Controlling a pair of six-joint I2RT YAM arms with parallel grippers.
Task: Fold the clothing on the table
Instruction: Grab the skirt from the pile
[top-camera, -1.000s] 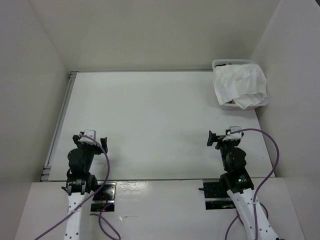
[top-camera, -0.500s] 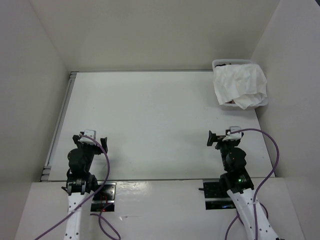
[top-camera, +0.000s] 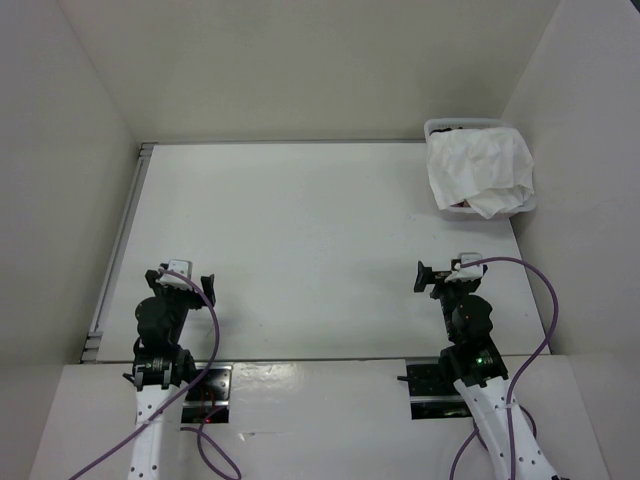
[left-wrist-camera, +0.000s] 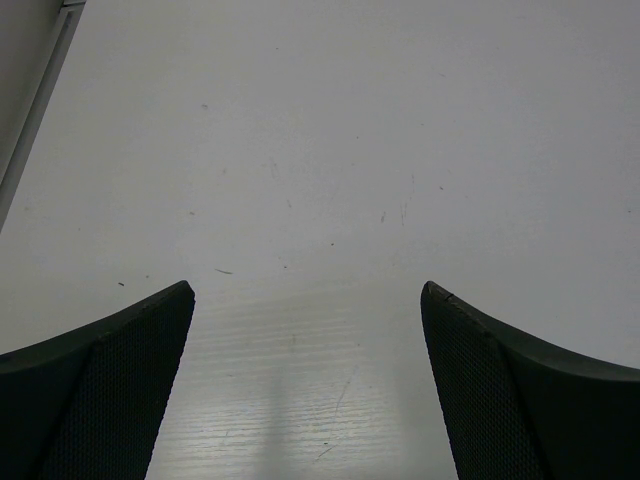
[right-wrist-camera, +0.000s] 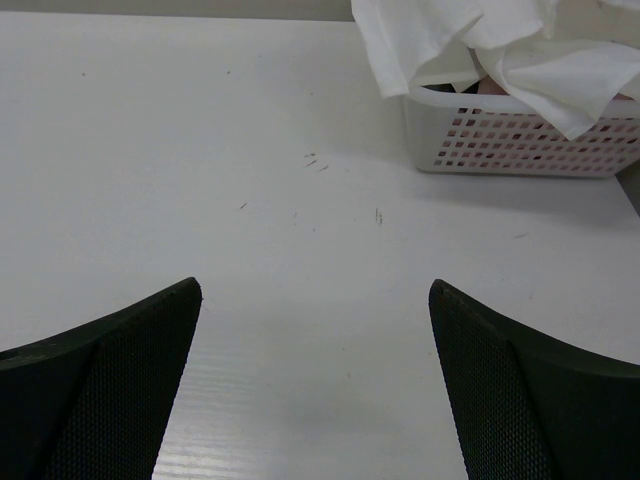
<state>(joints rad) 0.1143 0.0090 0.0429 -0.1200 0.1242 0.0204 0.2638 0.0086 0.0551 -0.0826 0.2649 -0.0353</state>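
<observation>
The white clothing is on top of the plastic bin, and my right gripper needs to next go to the middle of the white clothing (top-camera: 484, 164) and close there.
The clothing (top-camera: 478, 172) is a white thin garment bunched in and draped over a plastic bin (top-camera: 531, 203) at the table's (top-camera: 300, 220) far right corner. The right wrist view shows the clothing (right-wrist-camera: 440, 35) hanging over the bin's perforated wall (right-wrist-camera: 520, 150). My left gripper (top-camera: 180, 280) sits near the front left of the table, open, with only bare tabletop between its fingers (left-wrist-camera: 307, 290). On the front right my right gripper (top-camera: 450, 275) is likewise open over bare table (right-wrist-camera: 315, 285), well short of the bin.
A grey metal rail (top-camera: 120, 240) runs along the table's left edge. White walls close in the left, back and right sides. Something pink shows through the bin's holes (right-wrist-camera: 480, 140).
</observation>
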